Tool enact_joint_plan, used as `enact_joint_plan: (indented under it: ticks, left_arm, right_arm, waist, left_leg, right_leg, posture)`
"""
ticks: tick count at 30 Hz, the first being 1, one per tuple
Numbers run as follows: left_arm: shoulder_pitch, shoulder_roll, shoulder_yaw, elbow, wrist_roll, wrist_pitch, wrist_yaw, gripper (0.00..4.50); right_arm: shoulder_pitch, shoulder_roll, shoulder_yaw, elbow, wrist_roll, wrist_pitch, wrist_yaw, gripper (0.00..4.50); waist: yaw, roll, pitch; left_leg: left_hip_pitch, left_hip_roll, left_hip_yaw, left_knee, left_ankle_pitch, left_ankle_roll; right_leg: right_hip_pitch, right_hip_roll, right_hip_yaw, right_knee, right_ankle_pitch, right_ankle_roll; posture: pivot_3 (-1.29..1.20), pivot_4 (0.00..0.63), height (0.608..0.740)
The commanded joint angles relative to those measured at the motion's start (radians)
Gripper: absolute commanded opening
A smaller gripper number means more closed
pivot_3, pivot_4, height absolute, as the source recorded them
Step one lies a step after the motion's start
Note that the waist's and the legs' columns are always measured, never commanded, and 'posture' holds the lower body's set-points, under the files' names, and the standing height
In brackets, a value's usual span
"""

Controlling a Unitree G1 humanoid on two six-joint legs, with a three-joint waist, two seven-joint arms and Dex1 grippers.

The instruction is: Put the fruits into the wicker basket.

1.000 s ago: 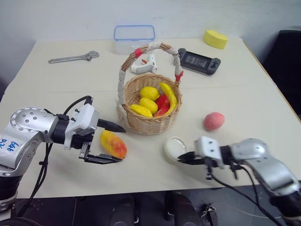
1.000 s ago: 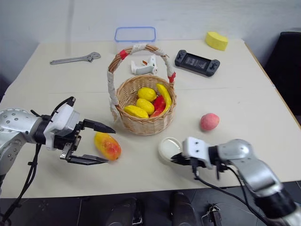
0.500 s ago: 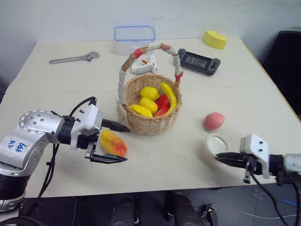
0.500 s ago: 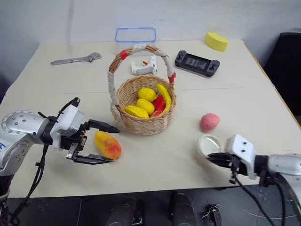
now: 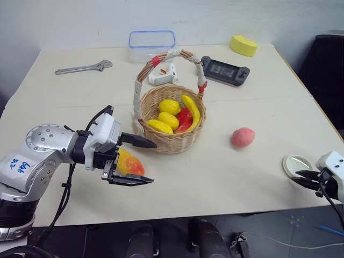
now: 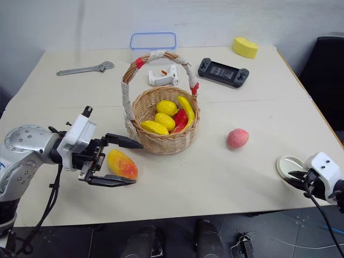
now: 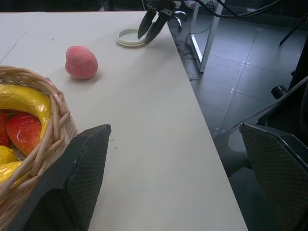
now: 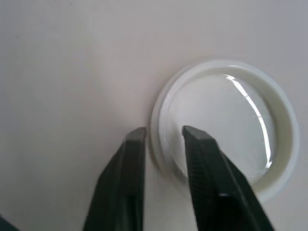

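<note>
The robot's left gripper should close across the yellow half [image 5: 126, 158] of the mango that lies on the table in front of the wicker basket.
The mango [image 5: 129, 164] lies on the table in front of the wicker basket [image 5: 169, 142], below my left gripper [image 5: 154, 162]. That gripper is open, with nothing between its fingers. The peach [image 5: 243, 137] rests on the table to the right of the basket, apart from both grippers. My right gripper [image 5: 296, 173] is near the table's right edge. Its fingers stand a little apart, astride the rim of a white lid [image 8: 226, 125] that lies flat on the table.
The basket holds lemons, a banana and a red fruit. Behind it are a blue-rimmed plastic box [image 5: 152, 42], a wrench [image 5: 83, 66], a white tool [image 5: 161, 77], a game controller [image 5: 226, 70] and a yellow sponge [image 5: 243, 45]. The lid [image 5: 298, 164] sits close to the table's right edge.
My right gripper has carried the white lid far to the right, from the table's front middle to its right edge, and its fingers have parted. The left gripper has edged slightly further along the mango.
</note>
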Motion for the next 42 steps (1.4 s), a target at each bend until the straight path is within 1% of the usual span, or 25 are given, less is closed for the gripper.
enact_joint_plan:
  ticks: [1, 3, 6, 7, 8, 9, 10, 12, 13, 14, 16, 17, 18, 19, 20, 23, 26, 27, 29, 30, 34, 37, 38, 39, 42]
  left_arm:
    - [0.054, -0.008, 0.081, -0.053, -0.040, 0.012, 0.056, 4.50]
    - [0.091, -0.012, 0.121, -0.076, -0.057, 0.026, 0.092, 4.50]
    - [0.191, 0.003, 0.236, -0.137, -0.100, 0.108, 0.197, 4.50]
    - [0.239, 0.011, 0.288, -0.159, -0.118, 0.144, 0.228, 4.50]
    - [0.297, 0.018, 0.349, -0.192, -0.132, 0.219, 0.294, 4.50]
    - [0.344, 0.017, 0.413, -0.218, -0.177, 0.322, 0.384, 4.50]
    - [0.374, 0.018, 0.458, -0.234, -0.213, 0.392, 0.446, 4.50]
    - [0.416, 0.010, 0.554, -0.238, -0.381, 0.573, 0.627, 4.50]
    - [0.429, 0.004, 0.584, -0.216, -0.478, 0.640, 0.741, 4.50]
    - [0.456, 0.011, 0.598, -0.183, -0.604, 0.669, 0.885, 4.50]
    - [0.526, 0.047, 0.586, -0.124, -0.835, 0.635, 1.139, 4.50]
    - [0.579, 0.085, 0.548, -0.097, -0.985, 0.562, 1.296, 4.50]
    - [0.616, 0.118, 0.513, -0.079, -1.103, 0.499, 1.418, 4.50]
    - [0.644, 0.148, 0.489, -0.071, -1.189, 0.449, 1.504, 4.50]
    - [0.653, 0.150, 0.448, -0.065, -1.234, 0.409, 1.547, 4.50]
    - [0.588, 0.070, 0.346, -0.049, -1.252, 0.312, 1.628, 4.50]
    - [0.468, -0.075, 0.242, -0.026, -1.252, 0.222, 1.827, 4.50]
    - [0.443, -0.118, 0.214, -0.024, -1.252, 0.211, 1.870, 4.50]
    - [0.408, -0.154, 0.158, -0.015, -1.252, 0.222, 1.933, 4.50]
    - [0.392, -0.170, 0.140, -0.003, -1.252, 0.223, 1.968, 4.50]
    - [0.310, -0.278, 0.115, 0.069, -1.252, 0.221, 2.081, 4.50]
    - [0.265, -0.315, 0.116, 0.119, -1.252, 0.255, 2.123, 4.50]
    - [0.256, -0.321, 0.120, 0.132, -1.252, 0.267, 2.128, 4.10]
    - [0.248, -0.322, 0.123, 0.146, -1.252, 0.282, 2.125, 3.88]
    - [0.223, -0.319, 0.133, 0.187, -1.252, 0.325, 2.107, 2.92]
  right_arm:
    - [-0.030, -0.021, -0.048, -0.042, 0.087, 0.047, 0.050, 2.58]
    - [-0.043, -0.026, -0.063, -0.082, 0.126, 0.079, 0.067, 3.27]
    - [-0.064, -0.027, -0.069, -0.229, 0.217, 0.119, 0.110, 4.34]
    - [-0.075, -0.028, -0.074, -0.296, 0.271, 0.150, 0.128, 4.47]
    - [-0.103, -0.030, -0.083, -0.365, 0.363, 0.193, 0.156, 4.47]
    - [-0.135, -0.034, -0.087, -0.425, 0.453, 0.235, 0.179, 4.47]
    - [-0.156, -0.035, -0.091, -0.466, 0.512, 0.267, 0.188, 4.47]
    - [-0.216, -0.043, -0.074, -0.529, 0.619, 0.328, 0.192, 4.47]
    - [-0.245, -0.048, -0.058, -0.555, 0.656, 0.352, 0.186, 4.47]
    - [-0.269, -0.052, -0.042, -0.575, 0.682, 0.370, 0.183, 4.47]
    - [-0.305, -0.051, -0.010, -0.608, 0.700, 0.382, 0.171, 4.47]
    - [-0.324, -0.047, 0.007, -0.618, 0.706, 0.386, 0.163, 4.47]
    - [-0.340, -0.043, 0.020, -0.625, 0.712, 0.391, 0.154, 4.47]
    - [-0.349, -0.041, 0.028, -0.631, 0.719, 0.396, 0.144, 4.47]
    - [-0.367, -0.034, 0.044, -0.635, 0.724, 0.399, 0.129, 4.47]
    - [-0.414, -0.013, 0.088, -0.643, 0.728, 0.405, 0.084, 4.47]
    - [-0.432, 0.006, 0.118, -0.655, 0.710, 0.401, 0.042, 4.47]
    - [-0.435, 0.011, 0.122, -0.661, 0.709, 0.404, 0.025, 4.47]
    - [-0.439, 0.018, 0.125, -0.678, 0.716, 0.410, -0.004, 4.47]
    - [-0.441, 0.021, 0.124, -0.686, 0.722, 0.414, -0.020, 4.47]
    - [-0.444, 0.021, 0.107, -0.713, 0.759, 0.434, -0.075, 4.47]
    - [-0.439, 0.013, 0.091, -0.723, 0.775, 0.445, -0.100, 4.47]
    - [-0.437, 0.010, 0.087, -0.722, 0.776, 0.446, -0.105, 4.50]
    - [-0.434, 0.007, 0.083, -0.723, 0.777, 0.448, -0.110, 4.50]
    - [-0.423, 0.001, 0.072, -0.725, 0.776, 0.451, -0.116, 4.50]
  waist:
    - [-0.002, 0.000, 0.000]
    - [-0.006, 0.001, 0.000]
    - [-0.006, 0.001, 0.000]
    - [-0.006, 0.001, 0.000]
    - [-0.005, 0.002, 0.001]
    - [-0.006, 0.002, 0.001]
    - [-0.008, 0.002, 0.001]
    - [-0.004, 0.002, 0.001]
    - [0.000, 0.001, 0.001]
    - [0.006, 0.001, 0.001]
    - [0.012, 0.001, 0.001]
    - [0.013, 0.001, 0.001]
    - [0.014, 0.001, 0.001]
    - [0.014, 0.001, 0.001]
    - [0.015, 0.001, 0.002]
    - [0.015, 0.006, -0.001]
    - [0.018, 0.006, -0.001]
    - [0.019, 0.006, -0.001]
    - [0.020, 0.006, -0.001]
    - [0.021, 0.006, -0.001]
    - [0.023, 0.006, -0.001]
    - [0.028, 0.005, -0.002]
    - [0.028, 0.005, -0.002]
    - [0.028, 0.005, -0.002]
    - [0.029, 0.005, -0.002]
  left_leg:
    - [0.000, 0.000, 0.000, 0.000, 0.000, 0.000]
    - [0.000, 0.000, 0.000, 0.000, 0.000, 0.000]
    - [0.000, 0.002, 0.000, 0.000, 0.000, -0.001]
    - [0.000, 0.002, 0.000, 0.000, 0.000, -0.001]
    - [0.000, 0.002, -0.001, 0.000, -0.001, -0.001]
    - [0.001, 0.003, -0.001, 0.000, -0.001, -0.001]
    - [0.000, 0.003, -0.001, 0.000, -0.001, -0.002]
    - [0.001, 0.004, -0.002, 0.000, -0.001, -0.002]
    - [0.001, 0.004, -0.003, 0.000, -0.002, -0.002]
    - [0.001, 0.004, -0.006, 0.000, -0.002, -0.003]
    - [0.001, 0.004, -0.010, 0.000, -0.003, -0.004]
    - [0.002, 0.004, -0.011, 0.000, -0.004, -0.005]
    - [0.002, 0.004, -0.011, 0.000, -0.006, -0.007]
    - [0.002, 0.004, -0.012, -0.001, -0.007, -0.008]
    - [0.002, 0.003, -0.012, -0.001, -0.007, -0.009]
    - [0.002, -0.001, -0.013, -0.003, -0.007, -0.009]
    - [0.002, -0.003, -0.013, -0.004, -0.006, -0.009]
    - [0.002, -0.003, -0.013, -0.005, -0.005, -0.009]
    - [0.002, -0.004, -0.013, -0.005, -0.004, -0.007]
    - [0.001, -0.004, -0.013, -0.005, -0.002, -0.003]
    - [0.002, -0.005, -0.013, -0.004, -0.001, -0.002]
    - [0.004, -0.005, -0.014, -0.004, 0.000, -0.001]
    - [0.004, -0.006, -0.014, -0.004, 0.001, -0.001]
    - [0.005, -0.006, -0.014, -0.004, 0.001, 0.000]
    - [0.005, -0.007, -0.015, -0.004, 0.001, 0.000]
  right_leg:
    - [0.000, 0.000, 0.000, 0.000, 0.000, 0.000]
    - [0.000, 0.000, 0.000, 0.000, 0.000, 0.000]
    - [0.000, 0.000, 0.000, 0.000, 0.000, 0.000]
    - [0.000, 0.000, 0.000, 0.000, 0.000, 0.000]
    - [0.000, 0.000, 0.000, 0.000, 0.000, 0.000]
    - [0.000, 0.000, 0.000, 0.000, 0.000, 0.000]
    - [0.000, 0.000, 0.001, 0.000, 0.000, -0.001]
    - [0.000, 0.000, 0.004, 0.000, -0.001, -0.001]
    - [0.001, 0.000, 0.005, 0.000, -0.001, -0.001]
    - [0.002, -0.002, 0.006, -0.001, -0.001, -0.001]
    - [0.005, -0.005, 0.006, -0.003, -0.001, -0.002]
    - [0.006, -0.007, 0.006, -0.003, -0.001, -0.003]
    - [0.006, -0.009, 0.004, -0.003, -0.002, -0.003]
    - [0.006, -0.012, 0.003, -0.002, -0.002, -0.004]
    - [0.006, -0.013, 0.002, -0.002, -0.003, -0.005]
    - [0.006, -0.016, 0.001, -0.003, -0.003, -0.006]
    - [0.008, -0.016, -0.001, -0.004, -0.003, -0.005]
    - [0.008, -0.016, -0.001, -0.004, -0.003, -0.005]
    - [0.008, -0.016, -0.002, -0.004, -0.002, -0.004]
    - [0.008, -0.015, -0.002, -0.005, -0.002, -0.004]
    - [0.010, -0.014, -0.002, -0.005, -0.002, -0.003]
    - [0.012, -0.014, -0.002, -0.004, -0.001, -0.002]
    - [0.013, -0.014, -0.003, -0.004, -0.001, -0.001]
    - [0.014, -0.014, -0.003, -0.004, -0.001, -0.001]
    - [0.014, -0.014, -0.003, -0.004, -0.001, -0.001]
  posture:
    - [0.00, 0.150, 0.740]
    - [0.00, 0.150, 0.740]
    - [0.00, 0.150, 0.740]
    - [0.00, 0.150, 0.740]
    - [0.00, 0.150, 0.740]
    - [0.00, 0.150, 0.740]
    - [0.00, 0.150, 0.740]
    - [0.00, 0.150, 0.740]
    - [0.00, 0.150, 0.740]
    - [0.00, 0.150, 0.740]
    - [0.00, 0.150, 0.740]
    - [0.00, 0.150, 0.740]
    - [0.00, 0.150, 0.740]
    - [0.00, 0.150, 0.740]
    - [0.00, 0.150, 0.740]
    - [0.00, 0.150, 0.740]
    - [0.00, 0.150, 0.740]
    - [0.00, 0.150, 0.740]
    - [0.00, 0.150, 0.740]
    - [0.00, 0.150, 0.740]
    - [0.00, 0.150, 0.740]
    - [0.00, 0.150, 0.740]
    - [0.00, 0.150, 0.740]
    - [0.00, 0.150, 0.740]
    - [0.00, 0.150, 0.740]
